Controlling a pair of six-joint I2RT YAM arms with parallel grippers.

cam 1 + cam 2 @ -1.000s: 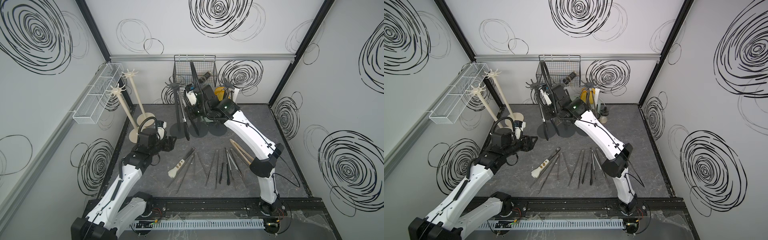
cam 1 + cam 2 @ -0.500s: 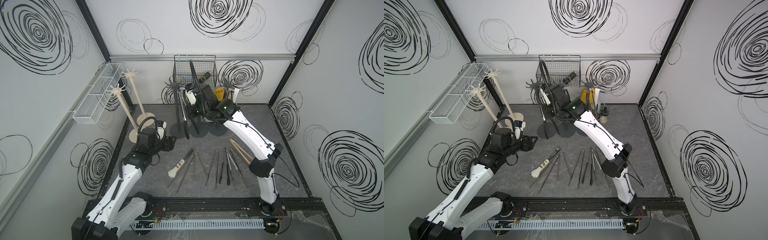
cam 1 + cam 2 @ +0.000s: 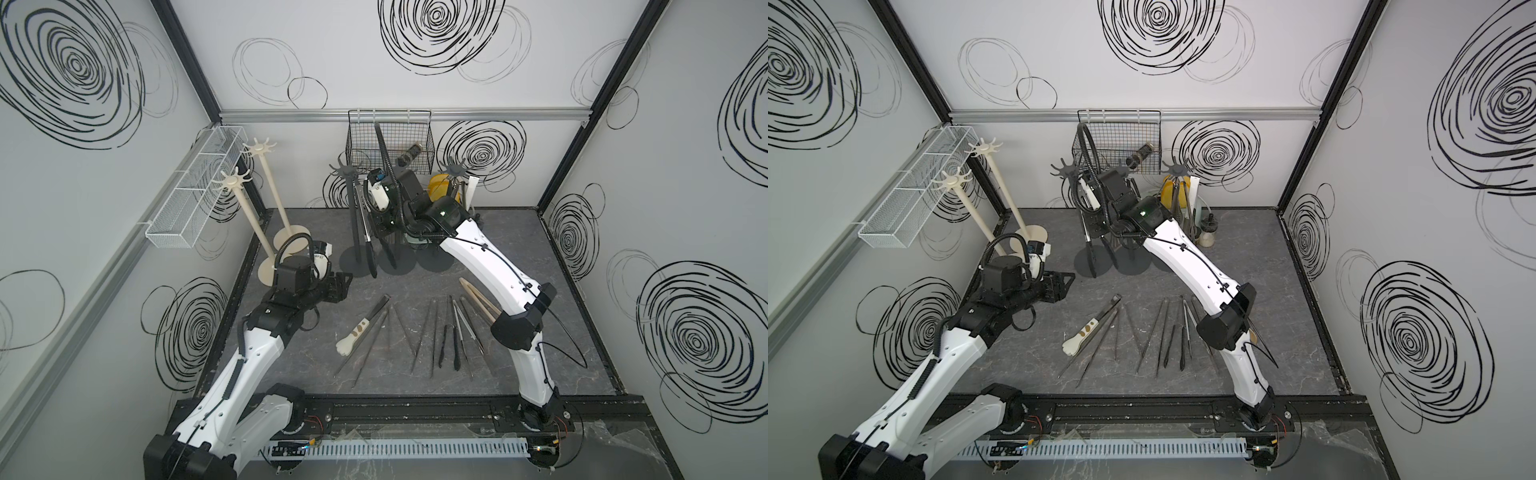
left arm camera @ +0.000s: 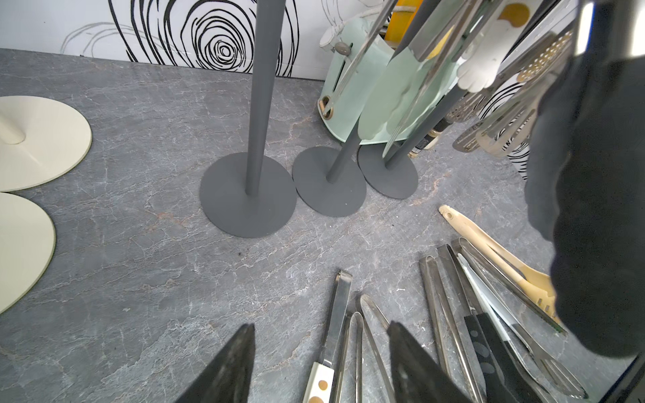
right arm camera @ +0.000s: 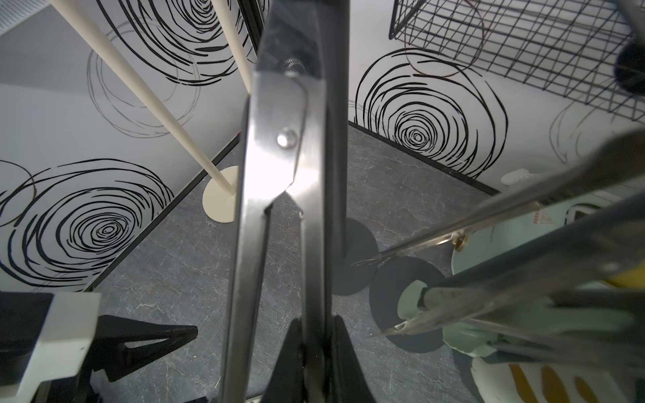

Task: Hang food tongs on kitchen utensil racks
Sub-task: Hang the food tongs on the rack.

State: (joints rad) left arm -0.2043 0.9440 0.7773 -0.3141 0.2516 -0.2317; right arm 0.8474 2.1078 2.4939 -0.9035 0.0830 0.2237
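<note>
Next, I release the steel tongs from my right gripper, hung on a hook along the pole of the leftmost dark grey rack (image 3: 360,222).
My right gripper (image 5: 316,336) is shut on one arm of steel, black-tipped food tongs (image 5: 275,146). In a top view these tongs (image 3: 371,257) hang upright beside the leftmost dark grey utensil rack (image 3: 348,169), with the right gripper (image 3: 375,226) at the back middle. Another dark rack (image 3: 455,168) at the back carries hung utensils. Two cream racks (image 3: 237,183) stand at the back left. Several tongs (image 3: 436,332) lie on the floor, among them a cream-headed pair (image 3: 359,330) and a wooden pair (image 3: 478,297). My left gripper (image 4: 321,328) hovers open above them, holding nothing.
A black wire basket (image 3: 388,141) hangs on the back wall and a white mesh basket (image 3: 195,187) on the left wall. A mint appliance (image 4: 366,90) and a small jar (image 3: 1207,232) stand behind the dark rack bases (image 4: 247,199).
My right gripper has edged slightly left with the tongs, closer to the leftmost dark rack. The left arm has not moved.
</note>
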